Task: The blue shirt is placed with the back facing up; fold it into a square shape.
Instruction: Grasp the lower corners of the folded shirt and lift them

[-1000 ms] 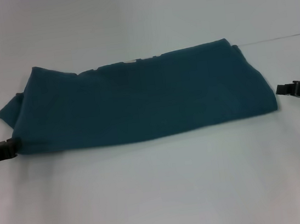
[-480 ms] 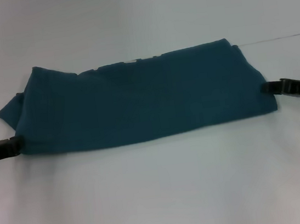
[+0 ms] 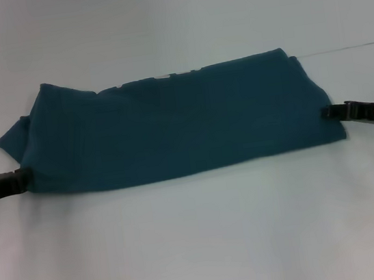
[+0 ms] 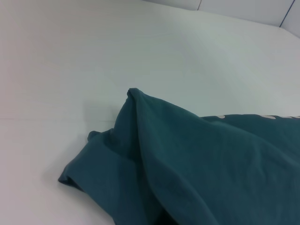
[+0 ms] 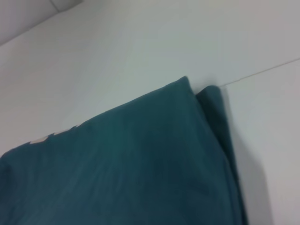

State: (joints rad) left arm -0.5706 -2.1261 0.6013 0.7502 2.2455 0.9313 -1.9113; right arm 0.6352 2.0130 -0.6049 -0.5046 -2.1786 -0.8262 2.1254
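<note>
My right gripper is on the blue shirt's end edge, short of its near corner; it should open and grip closer to that corner (image 3: 338, 131) before pulling.
The blue shirt (image 3: 171, 125) lies on the white table, folded into a long flat band running left to right, with a sleeve end sticking out at its far left. My left gripper (image 3: 23, 179) sits low at the band's near-left corner, touching the cloth. My right gripper (image 3: 329, 112) reaches in from the right and its tip overlaps the band's right edge. The left wrist view shows the shirt's (image 4: 197, 159) rumpled left end, and the right wrist view shows the shirt's (image 5: 131, 164) far-right corner with its stacked layers.
A white table (image 3: 199, 235) spreads around the shirt on all sides. A thin seam line (image 3: 347, 48) crosses the table at the far right. A strip of pale print (image 3: 165, 76) peeks out along the shirt's far edge.
My right gripper has moved left from beside the shirt onto its right edge. My left gripper has crept slightly right against the near-left corner. The shirt has not shifted.
</note>
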